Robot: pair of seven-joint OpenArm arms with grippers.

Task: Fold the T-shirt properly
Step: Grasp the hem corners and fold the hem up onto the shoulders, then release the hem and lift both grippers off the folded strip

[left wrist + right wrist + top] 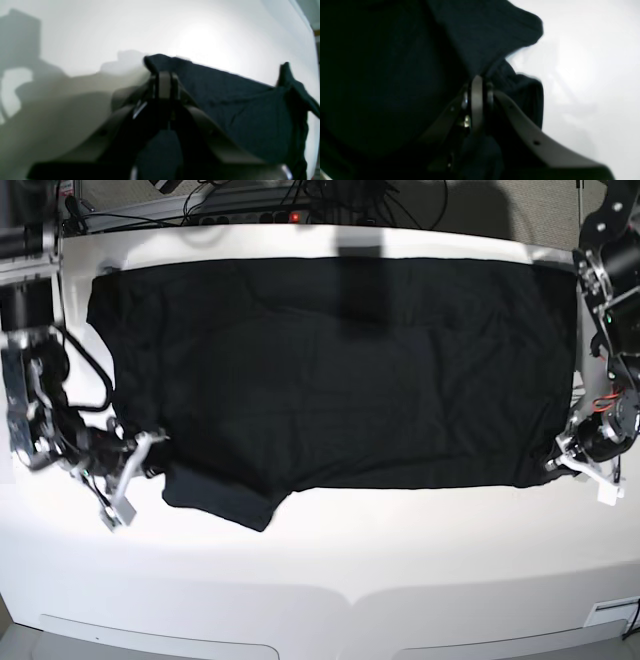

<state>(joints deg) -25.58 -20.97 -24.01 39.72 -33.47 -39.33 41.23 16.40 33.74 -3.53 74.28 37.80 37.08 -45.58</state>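
I will use my right gripper to let go of the hem corner on the black T-shirt's side edge (116, 329), about halfway along that edge of the folded strip.
The black T-shirt (340, 370) lies spread plain side up across the white table; no print shows. My right gripper (150, 455), at the base view's left, is shut on the shirt's near sleeve corner; in the right wrist view its fingers (477, 100) pinch dark cloth (482, 32) bunched above them. My left gripper (562, 458), at the base view's right, is shut on the shirt's near right corner; in the left wrist view its closed fingers (163, 85) hold the cloth edge (237, 100), which is lifted and stretches away to the right.
The white table (330, 560) has a bare strip along the front, with its edge near the bottom of the base view. Cables and a power strip (260, 215) lie behind the far edge. Arm shadows fall on the table in the left wrist view (50, 100).
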